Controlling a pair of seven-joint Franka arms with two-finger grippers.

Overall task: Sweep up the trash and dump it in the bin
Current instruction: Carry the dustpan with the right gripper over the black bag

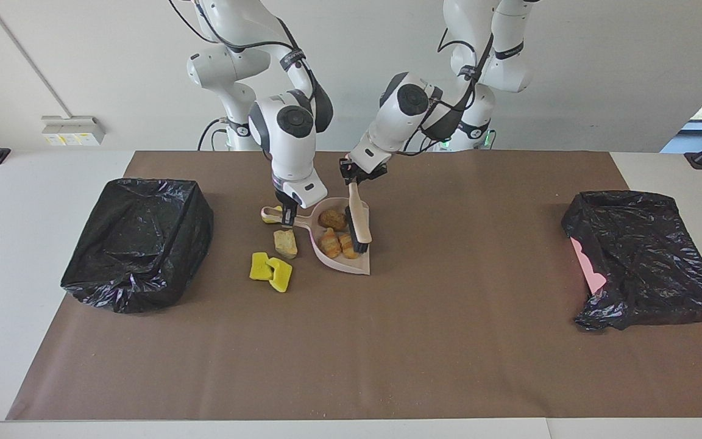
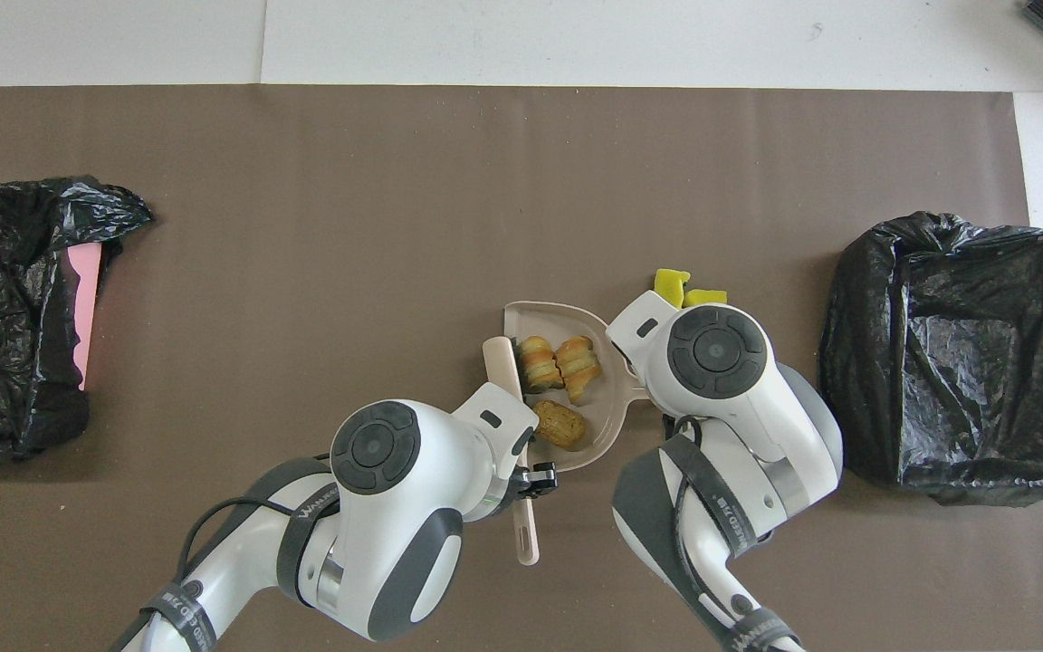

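Observation:
The brush in my left gripper needs to be let go on the bare brown mat (image 2: 524,603) between my arms, well clear of the pale pink dustpan. The brush's bristles now rest in the pan's mouth.
My right gripper (image 1: 288,216) is shut on the handle of the pale pink dustpan (image 1: 352,266), which lies flat on the brown mat. Three orange-brown trash lumps (image 1: 331,219) (image 2: 558,360) sit inside the pan (image 2: 531,319). My left gripper (image 1: 356,178) is shut on the beige handle of the brush (image 1: 358,218), whose dark bristles rest in the pan's mouth. Beside the pan, toward the right arm's end, lie a tan lump (image 1: 285,242) and two yellow sponge pieces (image 1: 270,270) (image 2: 677,288). A further yellow piece (image 1: 270,219) peeks from under the pan's handle.
A black-bagged bin (image 1: 138,242) (image 2: 949,353) stands at the right arm's end of the mat. A second, slumped black bag (image 1: 646,259) (image 2: 5,308) with a pink edge showing lies at the left arm's end.

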